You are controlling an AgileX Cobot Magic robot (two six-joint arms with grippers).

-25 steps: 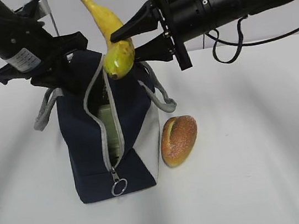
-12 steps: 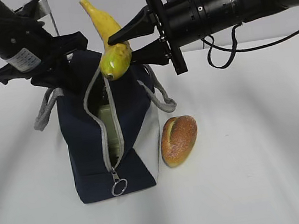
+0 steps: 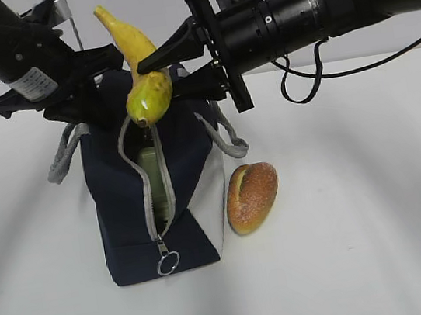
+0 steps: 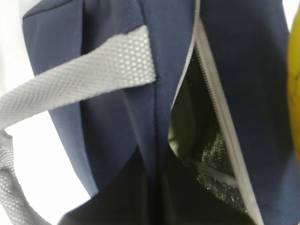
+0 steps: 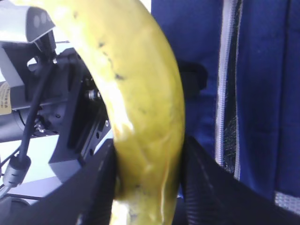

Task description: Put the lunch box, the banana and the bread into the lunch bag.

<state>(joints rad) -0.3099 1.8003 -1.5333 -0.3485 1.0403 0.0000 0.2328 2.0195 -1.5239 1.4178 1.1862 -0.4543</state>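
Note:
Next, my right gripper lets go of the banana inside the navy lunch bag (image 3: 161,166), next to the green-lidded lunch box.
The navy lunch bag (image 3: 124,209) stands unzipped, and the green-lidded lunch box (image 3: 154,182) shows inside through the opening. My left gripper (image 3: 83,98) is shut on the bag's fabric at its top left edge; the left wrist view shows a fold of the bag (image 4: 108,117) running into the jaws and the green lid (image 4: 182,126) in the gap. My right gripper (image 3: 157,79) is shut on the banana (image 3: 143,88), which is held tip up just above the top of the zipper opening. Up close, the banana (image 5: 140,103) sits between both fingers (image 5: 206,187). The bread (image 3: 252,195) lies on the table right of the bag.
Two grey handles (image 3: 65,154) hang off the bag's sides. The metal zipper ring (image 3: 167,264) rests at the bag's near end. The white table (image 3: 361,222) stretches right of the bread. The left arm (image 5: 47,108) is close behind the banana.
My right gripper has carried the banana left and slightly down, from beside the bag's right rim to over the zipper opening. The left gripper, bag and bread have not moved.

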